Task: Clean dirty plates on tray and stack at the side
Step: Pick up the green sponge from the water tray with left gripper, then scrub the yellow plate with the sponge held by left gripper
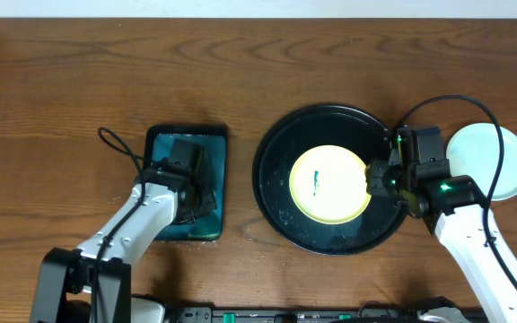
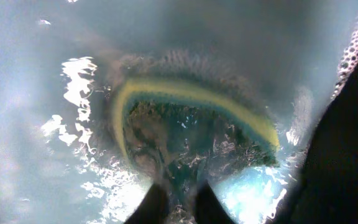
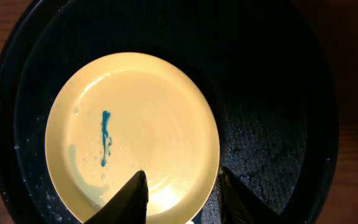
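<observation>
The pale yellow plate is loose in the black tray, so I should use my right gripper to pinch the plate's rim (image 3: 211, 188) and steady it before my left gripper scrubs it.
A pale yellow plate (image 1: 328, 185) with a teal smear (image 3: 105, 138) lies in the middle of the round black tray (image 1: 276, 148). My right gripper (image 1: 372, 178) hangs over the plate's right edge and is open. One of its fingers (image 3: 135, 199) is over the plate and the other is just outside the rim, over the tray (image 3: 272, 124). A mint-blue plate (image 1: 490, 161) rests on the bare wood to the right of the tray. My left gripper (image 2: 179, 205) is down in soapy water, shut on a yellow and dark green sponge (image 2: 191, 124).
A rectangular teal tray (image 1: 162, 144) holding water stands left of the black tray, with my left gripper (image 1: 200, 193) inside it. Droplets speckle the black tray's floor. Brown wood tabletop (image 1: 79, 81) stretches along the back and far left.
</observation>
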Robot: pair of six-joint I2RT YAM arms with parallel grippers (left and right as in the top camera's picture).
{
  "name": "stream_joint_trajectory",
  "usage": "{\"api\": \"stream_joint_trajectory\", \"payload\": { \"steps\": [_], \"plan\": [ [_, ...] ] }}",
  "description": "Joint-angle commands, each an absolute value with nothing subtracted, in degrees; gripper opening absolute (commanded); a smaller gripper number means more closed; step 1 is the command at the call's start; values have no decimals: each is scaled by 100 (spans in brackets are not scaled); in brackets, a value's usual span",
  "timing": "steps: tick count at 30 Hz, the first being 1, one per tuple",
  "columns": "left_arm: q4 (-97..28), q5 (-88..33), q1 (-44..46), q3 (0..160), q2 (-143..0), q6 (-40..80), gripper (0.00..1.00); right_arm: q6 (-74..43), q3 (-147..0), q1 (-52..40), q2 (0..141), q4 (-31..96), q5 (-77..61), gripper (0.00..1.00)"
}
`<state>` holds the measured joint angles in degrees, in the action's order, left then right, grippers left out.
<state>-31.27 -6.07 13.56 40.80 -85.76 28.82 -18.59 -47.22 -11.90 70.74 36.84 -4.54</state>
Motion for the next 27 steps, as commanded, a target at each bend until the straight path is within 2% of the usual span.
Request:
{"api": "stream_joint_trajectory", "payload": {
  "steps": [1, 5, 13, 22, 24, 27],
  "plan": [
    [-3197, -628, 1378, 3909, -8840, 2963, 7, -1796, -4797, -1243, 7050, 3712, -493, 35],
    [-3881, -626, 1380, 4488, -8685, 2851, 8, -1798, -4720, -1243, 7050, 3680, -301, 35],
    [-5533, -930, 1649, 6683, -8512, 2399, 7, -1824, -4241, -1240, 7387, 3138, -283, 32],
    [-4508, -1153, 2987, 7089, -8687, 2593, 7, -1839, -4088, -1240, 8519, 2340, -283, 35],
    [-4239, -1151, 3251, 7052, -8842, 2799, 7, -1839, -4088, -1236, 8744, 2187, -281, 30],
    [-3848, -1153, 3579, 7046, -9214, 3039, 7, -1863, -4088, -1208, 9000, 2036, -281, 12]
  ]
}}
